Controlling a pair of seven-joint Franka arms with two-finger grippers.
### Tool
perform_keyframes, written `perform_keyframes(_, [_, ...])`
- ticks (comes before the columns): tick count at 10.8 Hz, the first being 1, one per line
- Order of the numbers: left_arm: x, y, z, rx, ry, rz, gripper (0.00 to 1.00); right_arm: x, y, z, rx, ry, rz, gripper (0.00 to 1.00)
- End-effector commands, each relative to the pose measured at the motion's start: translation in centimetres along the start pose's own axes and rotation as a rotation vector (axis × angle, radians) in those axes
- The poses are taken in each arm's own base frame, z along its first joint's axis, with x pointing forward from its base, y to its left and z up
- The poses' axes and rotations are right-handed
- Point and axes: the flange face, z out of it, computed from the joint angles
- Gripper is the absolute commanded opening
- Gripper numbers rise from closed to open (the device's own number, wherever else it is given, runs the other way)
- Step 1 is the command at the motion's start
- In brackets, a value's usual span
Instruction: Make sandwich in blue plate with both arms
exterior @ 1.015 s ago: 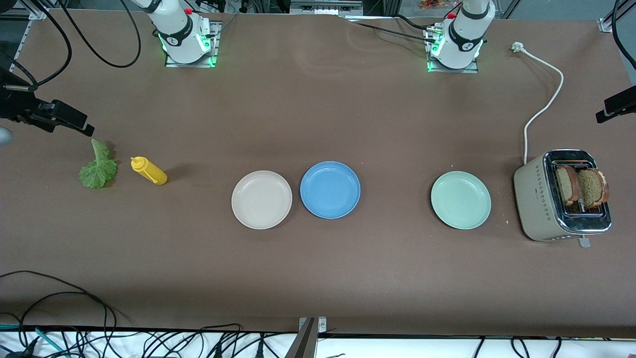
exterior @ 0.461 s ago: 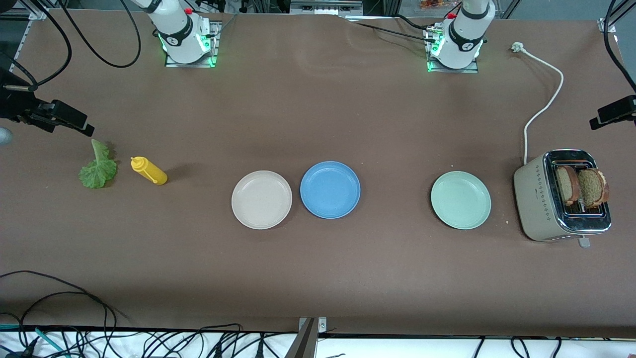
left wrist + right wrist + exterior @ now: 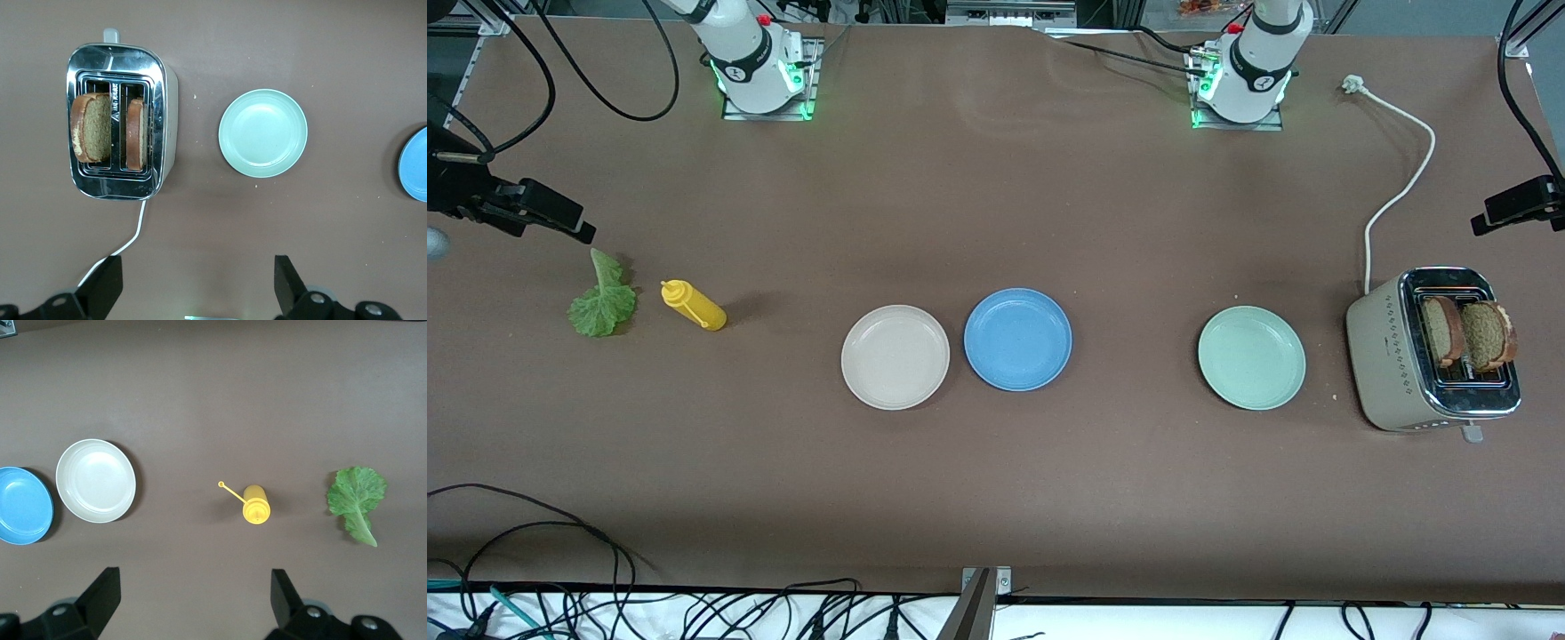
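I should next use my left gripper to take hold of the bread slice nearer the mint-green plate, by the slice's end (image 3: 1442, 310) (image 3: 135, 159) toward the toaster's white cord.
The blue plate (image 3: 1017, 339) lies empty mid-table; its edge shows in the left wrist view (image 3: 415, 167) and the right wrist view (image 3: 23, 505). Two brown bread slices (image 3: 1441, 331) (image 3: 1489, 336) stand in the toaster (image 3: 1392, 356), also in the left wrist view (image 3: 92, 127). A green lettuce leaf (image 3: 603, 300) (image 3: 355, 495) lies at the right arm's end. My left gripper (image 3: 1513, 204) (image 3: 197, 283) hangs open and empty high over the table beside the toaster. My right gripper (image 3: 560, 218) (image 3: 193, 597) hangs open and empty high over the table beside the lettuce.
A cream-white plate (image 3: 895, 356) sits beside the blue plate, toward the right arm's end. A mint-green plate (image 3: 1251, 357) lies between the blue plate and the toaster. A yellow squeeze bottle (image 3: 694, 305) stands beside the lettuce. The toaster's white cord (image 3: 1405, 187) runs toward the left arm's base.
My left gripper has shifted a little toward the toaster. The right arm and everything on the table have not moved.
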Motion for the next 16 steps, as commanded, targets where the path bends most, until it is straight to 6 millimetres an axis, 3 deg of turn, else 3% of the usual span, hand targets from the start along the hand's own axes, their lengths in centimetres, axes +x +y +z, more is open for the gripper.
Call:
perform_keyframes(1, [-0.2, -1.2, -0.7, 0.023, 0.004, -0.027, 1.0, -0.3, 0.0, -0.6, 0.021, -0.005, -0.006, 1.0])
perform_keyframes(4, [-0.4, -3.2, -0.8, 0.139, 0.0, -0.056, 1.0, -0.3, 0.0, -0.5, 0.02, -0.008, -0.008, 1.0])
perform_keyframes(8, [2.0, -12.4, 2.1, 0.129, 0.041, -0.092, 1.0, -0.3, 0.0, -0.6, 0.021, -0.007, -0.008, 1.0])
perform_keyframes(9, [2.8, -13.0, 3.4, 0.123, 0.024, -0.091, 1.0, -0.3, 0.0, -0.5, 0.02, -0.008, -0.008, 1.0])
perform_keyframes(11, [4.2, -12.7, 5.5, 0.123, 0.021, -0.095, 1.0, -0.3, 0.0, -0.5, 0.02, -0.008, -0.008, 1.0])
perform_keyframes(14, [3.2, -11.1, 7.7, 0.126, 0.019, -0.11, 1.0, -0.3, 0.0, -0.5, 0.02, -0.01, -0.008, 1.0])
perform_keyframes(16, [3.1, -8.7, 10.2, 0.13, 0.026, -0.14, 1.0, -0.3, 0.0, -0.5, 0.02, -0.01, -0.008, 1.0])
